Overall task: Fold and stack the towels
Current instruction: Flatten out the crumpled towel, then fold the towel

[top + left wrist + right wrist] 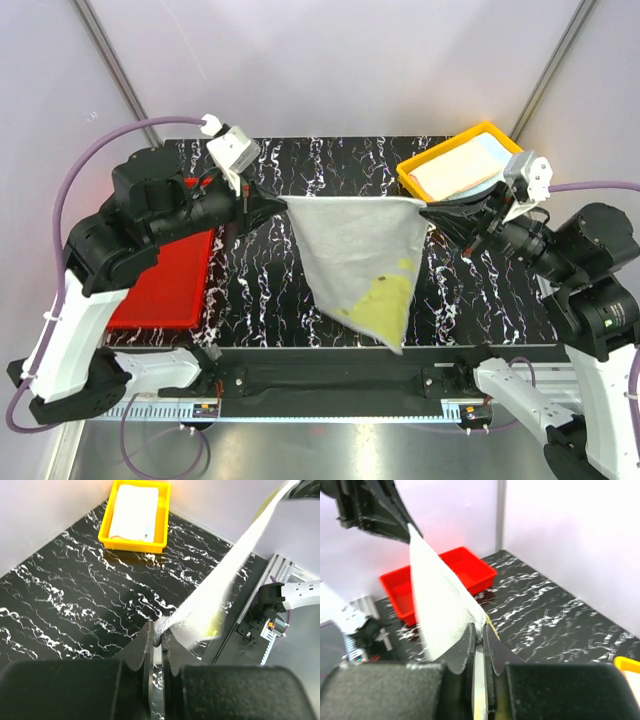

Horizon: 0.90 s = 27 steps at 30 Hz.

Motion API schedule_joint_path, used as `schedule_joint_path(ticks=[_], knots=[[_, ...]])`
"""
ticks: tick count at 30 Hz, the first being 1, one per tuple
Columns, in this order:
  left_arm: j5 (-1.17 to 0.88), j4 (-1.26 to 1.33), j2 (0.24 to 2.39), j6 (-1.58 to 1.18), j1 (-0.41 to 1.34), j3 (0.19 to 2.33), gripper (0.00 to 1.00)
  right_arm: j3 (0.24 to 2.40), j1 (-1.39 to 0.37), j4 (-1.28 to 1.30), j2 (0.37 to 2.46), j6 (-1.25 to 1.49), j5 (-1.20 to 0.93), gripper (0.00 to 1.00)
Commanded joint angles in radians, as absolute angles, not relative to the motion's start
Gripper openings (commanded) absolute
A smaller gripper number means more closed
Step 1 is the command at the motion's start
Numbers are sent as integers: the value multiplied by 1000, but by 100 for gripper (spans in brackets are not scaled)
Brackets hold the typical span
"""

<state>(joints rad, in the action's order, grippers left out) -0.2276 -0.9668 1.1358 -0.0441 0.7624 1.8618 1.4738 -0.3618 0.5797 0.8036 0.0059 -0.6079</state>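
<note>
Next, my left gripper releases the towel, which now hangs stretched in the air, on the middle of the black marbled table (325, 254), between the two trays.
A grey-green towel (355, 255) with a pale yellow-green underside hangs stretched in the air between my two grippers, its lower point near the table's front edge. My left gripper (278, 204) is shut on its left top corner; the wrist view shows the cloth (220, 575) pinched between the jaws (159, 636). My right gripper (428, 210) is shut on its right top corner, the cloth (440, 600) pinched at the tips (481, 632). Folded pale towels (458, 170) lie stacked in the yellow tray (408, 172), which also shows in the left wrist view (134, 543).
A red tray (165, 285) sits at the left of the black marbled table, also in the right wrist view (437, 580). A black rail (330, 378) runs along the near edge. White walls stand close behind the table.
</note>
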Motion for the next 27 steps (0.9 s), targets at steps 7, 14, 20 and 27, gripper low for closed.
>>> schedule_joint_path(ticks=[7,14,20,27], knots=[[-222,-1014,1368,-58,557,1928,0,1448,-362,480,1073,-146,-313,0],[-301,-871,1627,-6,358,1954,0,1479,-307,249,1453,-225,-360,0],[-370,-877,1988,69,276,2178,0,1644,-265,212,1777,-300,-406,0],[-367,-780,2065,182,268,2111,0,1743,-265,264,1971,-409,-460,0]])
